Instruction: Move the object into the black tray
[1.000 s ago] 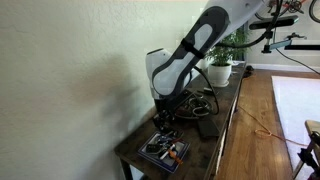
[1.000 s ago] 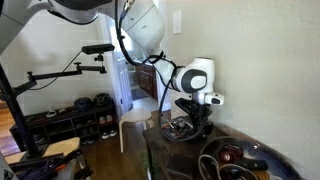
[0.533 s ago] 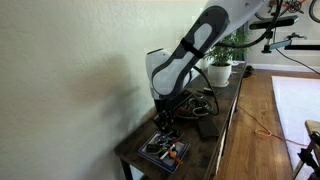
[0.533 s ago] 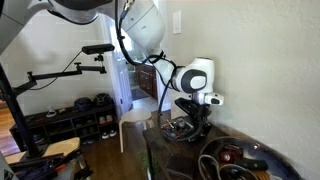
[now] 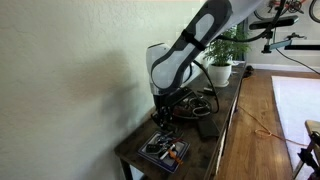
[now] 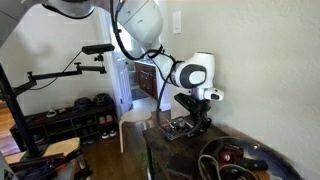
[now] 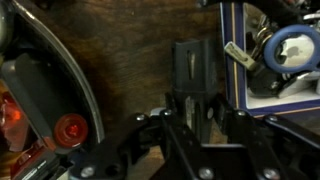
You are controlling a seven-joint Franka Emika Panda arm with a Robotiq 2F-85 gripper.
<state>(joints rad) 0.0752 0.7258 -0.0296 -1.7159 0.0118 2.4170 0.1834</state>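
Note:
The robot's gripper should release the dark rectangular block in the round dark dish (image 5: pixel 179 106) (image 7: pixel 25 156) beside the red item.
In the wrist view my gripper (image 7: pixel 190 112) is shut on a dark rectangular block (image 7: pixel 190 65) that stands out past the fingertips over the brown table. The white tray (image 7: pixel 232 70) with a blue rim and small mixed items lies just right of the block. In both exterior views the gripper (image 5: pixel 163 120) (image 6: pixel 196 120) hangs just above the table, next to the white tray (image 5: pixel 165 151) (image 6: pixel 180 129). The block is too small to make out in those views.
A round dark dish (image 7: pixel 55 75) (image 6: pixel 238 163) with cables and a red item lies on the other side of the gripper. A potted plant (image 5: pixel 221 60) stands at the far end. The narrow table's edge (image 5: pixel 215 150) runs close by.
The arm has risen a little, and the gripper with the block sits slightly higher than a second ago.

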